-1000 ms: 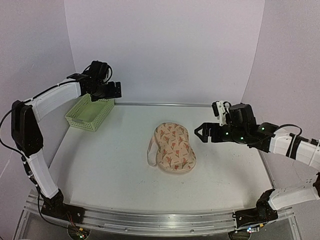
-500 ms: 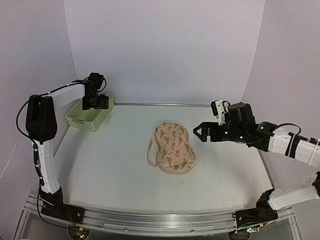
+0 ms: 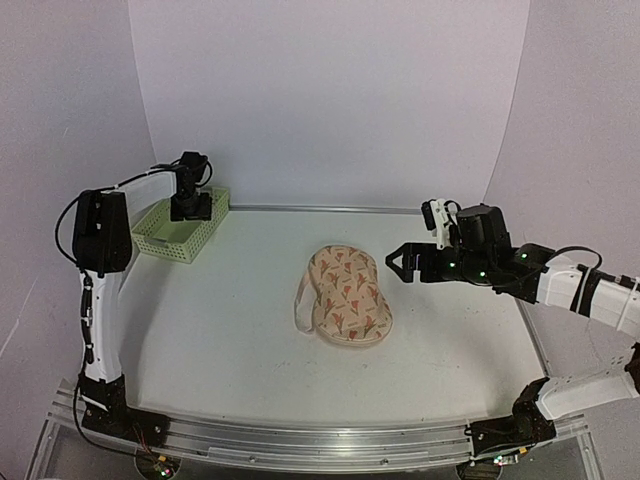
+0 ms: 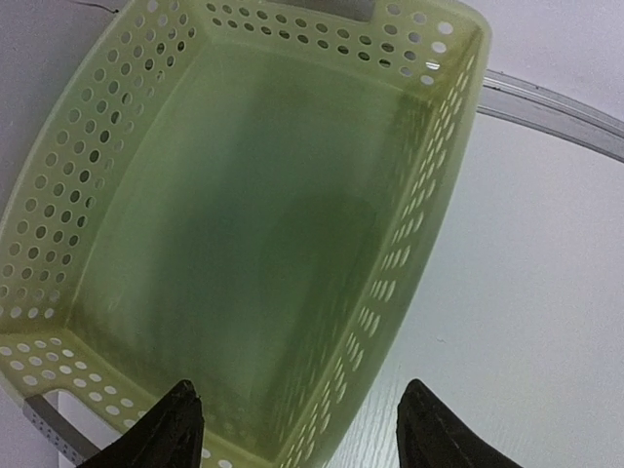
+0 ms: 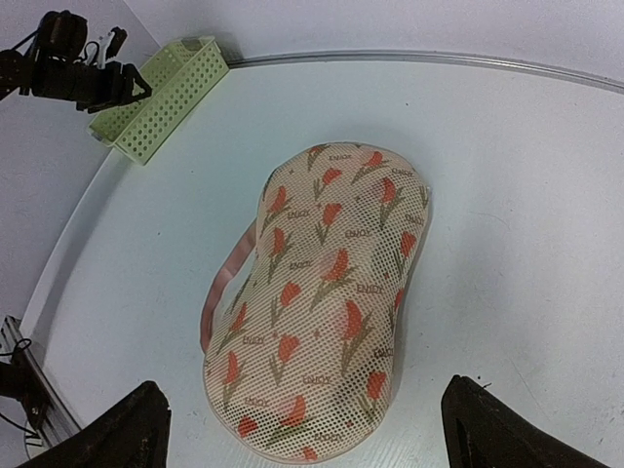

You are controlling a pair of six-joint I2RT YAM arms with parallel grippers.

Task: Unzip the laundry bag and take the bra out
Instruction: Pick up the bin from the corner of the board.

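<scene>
Next, my right gripper grips the mesh at the laundry bag's narrow middle (image 3: 363, 281) (image 5: 361, 251), toward the laundry bag's side away from the pale strap loop.
The laundry bag (image 3: 347, 296) lies flat in the middle of the table, a cream mesh pouch with red-orange flower print and a pale strap loop (image 3: 301, 300) on its left side. It shows whole in the right wrist view (image 5: 322, 292), with bare table around it. No bra shows in any view. My right gripper (image 3: 399, 264) hovers just right of the bag, open, with its fingers spread wider than the bag's near end (image 5: 304, 429). My left gripper (image 3: 190, 207) is at the far left above the green basket, jaws apart with nothing between them (image 4: 299, 414).
A light-green lattice basket (image 3: 180, 228) stands at the back left corner, and its inside (image 4: 244, 195) shows nothing in it. A metal rail (image 3: 330, 209) runs along the table's far edge. White walls close in the back and sides.
The left arm has folded back and its gripper has come down over the basket at the far left. The right arm and the bag have barely moved.
</scene>
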